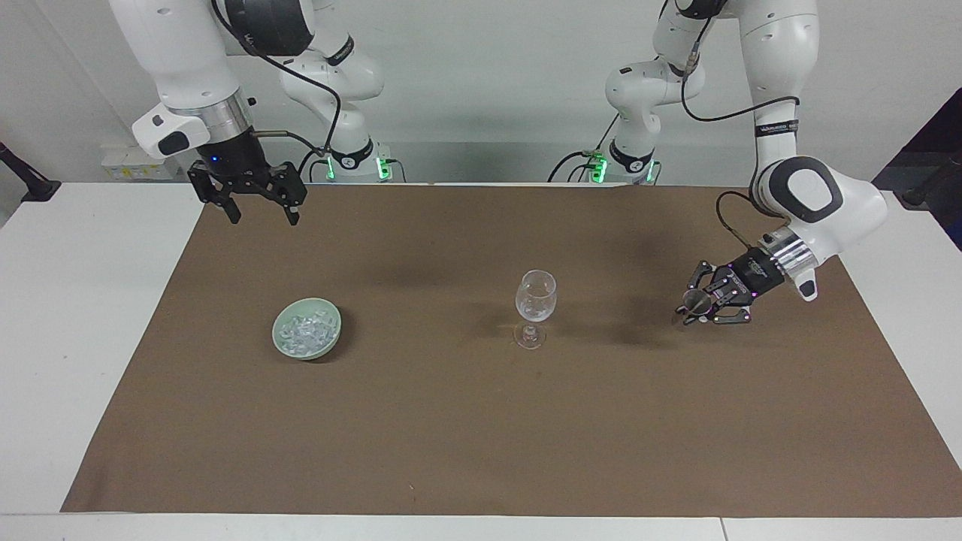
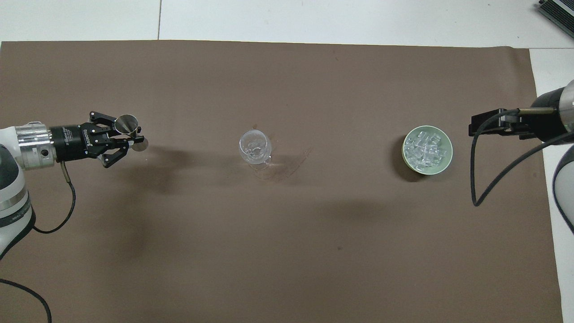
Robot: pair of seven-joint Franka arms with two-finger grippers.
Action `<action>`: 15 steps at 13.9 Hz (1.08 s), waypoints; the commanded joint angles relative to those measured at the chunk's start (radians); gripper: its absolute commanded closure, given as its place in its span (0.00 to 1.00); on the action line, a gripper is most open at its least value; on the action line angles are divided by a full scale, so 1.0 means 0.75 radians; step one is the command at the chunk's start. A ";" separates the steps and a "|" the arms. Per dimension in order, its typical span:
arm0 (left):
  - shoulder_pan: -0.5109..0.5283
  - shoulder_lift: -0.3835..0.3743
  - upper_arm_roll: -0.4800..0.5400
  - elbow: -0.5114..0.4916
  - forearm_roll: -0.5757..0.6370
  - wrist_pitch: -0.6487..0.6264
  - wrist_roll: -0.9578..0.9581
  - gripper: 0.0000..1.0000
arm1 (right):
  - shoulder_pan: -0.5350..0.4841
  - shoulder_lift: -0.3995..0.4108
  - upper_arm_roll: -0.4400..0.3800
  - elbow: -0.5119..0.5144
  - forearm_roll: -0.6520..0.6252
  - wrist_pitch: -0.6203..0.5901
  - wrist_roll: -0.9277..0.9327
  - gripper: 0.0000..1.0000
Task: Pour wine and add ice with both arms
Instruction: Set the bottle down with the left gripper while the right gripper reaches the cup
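The measuring cup, now held low over the mat, will be let go by my left gripper on the brown mat (image 2: 139, 156) under its fingertips, level with the glass.
A clear wine glass (image 1: 535, 304) (image 2: 254, 146) stands upright mid-mat; its bowl shows only clear glints, and the wine is out of view. The ice (image 1: 304, 329) (image 2: 426, 148) is piled in a pale green dish (image 1: 331, 342) (image 2: 448, 154) toward the right arm's end. My left gripper (image 1: 703, 306) (image 2: 134, 137) hovers low over the mat toward the left arm's end, well apart from the glass, shut on a small metal measuring cup (image 1: 695, 302) (image 2: 127, 123). My right gripper (image 1: 259, 214) (image 2: 475, 125) hangs open and empty over the mat's side edge, beside the dish, and waits.
A brown mat (image 1: 481, 436) (image 2: 287, 251) covers most of the white table (image 1: 83, 315). Both arm bases stand at the table's robot edge. A black cable (image 2: 484, 179) loops from the right wrist over the mat.
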 commanded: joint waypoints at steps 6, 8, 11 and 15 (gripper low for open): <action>0.141 0.116 -0.013 -0.058 -0.215 -0.112 0.351 1.00 | -0.015 -0.019 0.007 -0.029 -0.016 0.041 0.020 0.00; 0.137 0.120 -0.013 -0.070 -0.238 -0.104 0.355 1.00 | -0.017 -0.025 0.007 -0.033 -0.014 0.051 0.024 0.00; 0.157 0.163 -0.013 -0.080 -0.248 -0.112 0.461 1.00 | -0.041 -0.051 0.007 -0.074 -0.014 0.117 0.012 0.00; 0.169 0.179 -0.011 -0.078 -0.248 -0.116 0.500 1.00 | -0.025 -0.011 0.009 -0.264 -0.016 0.386 0.018 0.00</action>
